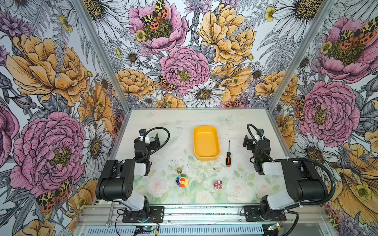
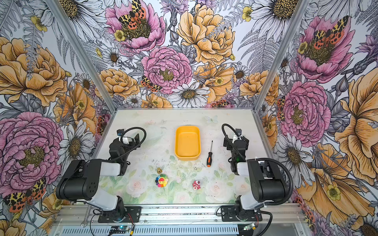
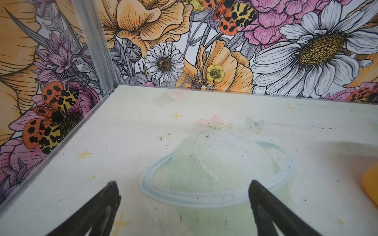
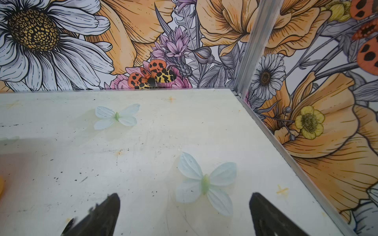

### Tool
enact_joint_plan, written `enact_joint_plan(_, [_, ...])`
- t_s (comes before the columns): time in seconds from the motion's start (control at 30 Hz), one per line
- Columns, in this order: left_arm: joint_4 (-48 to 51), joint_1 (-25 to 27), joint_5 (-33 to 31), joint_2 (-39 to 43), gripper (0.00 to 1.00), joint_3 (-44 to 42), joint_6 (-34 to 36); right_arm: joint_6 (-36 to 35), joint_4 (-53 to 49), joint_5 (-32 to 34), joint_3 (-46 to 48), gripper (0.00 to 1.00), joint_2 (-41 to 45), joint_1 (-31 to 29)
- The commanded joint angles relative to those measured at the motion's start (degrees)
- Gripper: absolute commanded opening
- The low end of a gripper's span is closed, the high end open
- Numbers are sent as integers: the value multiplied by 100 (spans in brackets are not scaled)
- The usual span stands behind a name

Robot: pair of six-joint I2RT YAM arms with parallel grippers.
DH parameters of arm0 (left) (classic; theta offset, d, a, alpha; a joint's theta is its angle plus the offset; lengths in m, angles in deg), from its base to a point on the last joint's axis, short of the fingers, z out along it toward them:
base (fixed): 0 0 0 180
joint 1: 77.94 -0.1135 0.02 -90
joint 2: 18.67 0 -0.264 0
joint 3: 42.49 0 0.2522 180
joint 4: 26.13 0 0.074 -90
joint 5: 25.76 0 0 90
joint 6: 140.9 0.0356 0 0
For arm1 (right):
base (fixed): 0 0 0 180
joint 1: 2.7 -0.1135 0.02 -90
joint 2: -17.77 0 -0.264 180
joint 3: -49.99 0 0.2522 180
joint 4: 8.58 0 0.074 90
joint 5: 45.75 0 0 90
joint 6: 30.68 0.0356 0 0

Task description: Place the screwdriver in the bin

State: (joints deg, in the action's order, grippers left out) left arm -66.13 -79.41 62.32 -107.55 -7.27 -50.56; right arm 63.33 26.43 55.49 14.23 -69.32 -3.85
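Observation:
The screwdriver beside the bin is next for my right gripper, which should go to it and close on the middle of its black-and-orange handle (image 1: 228, 159).
The screwdriver (image 1: 228, 154) (image 2: 210, 154), with a black-and-orange handle and a thin dark shaft, lies on the table just right of the bin, handle toward the front. The bin (image 1: 206, 143) (image 2: 187, 143) is a shallow yellow-orange tray, empty, mid-table. A sliver of it shows in the left wrist view (image 3: 371, 188). My left gripper (image 1: 153, 141) (image 3: 183, 181) hovers open left of the bin, nothing between its fingers. My right gripper (image 1: 247, 143) (image 4: 184, 194) stands open to the right of the screwdriver, over a printed butterfly, holding nothing.
Toward the front lie a rainbow flower toy (image 1: 182, 180), a small brass piece (image 1: 179, 170), a tiny die (image 1: 214, 168) and a pink toy (image 1: 218, 184). A silver wrench (image 1: 109, 214) rests on the front rail. Floral walls enclose three sides.

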Motion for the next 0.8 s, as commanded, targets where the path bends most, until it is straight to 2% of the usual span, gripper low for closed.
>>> enact_joint_plan(0.0, [31,-9,-28,2,99,39,-34,39,177,70,15,99,-79,27])
enact_joint_plan(0.77, [14,32,-55,3,99,28,1,38,177,62,9,99,-89,32])
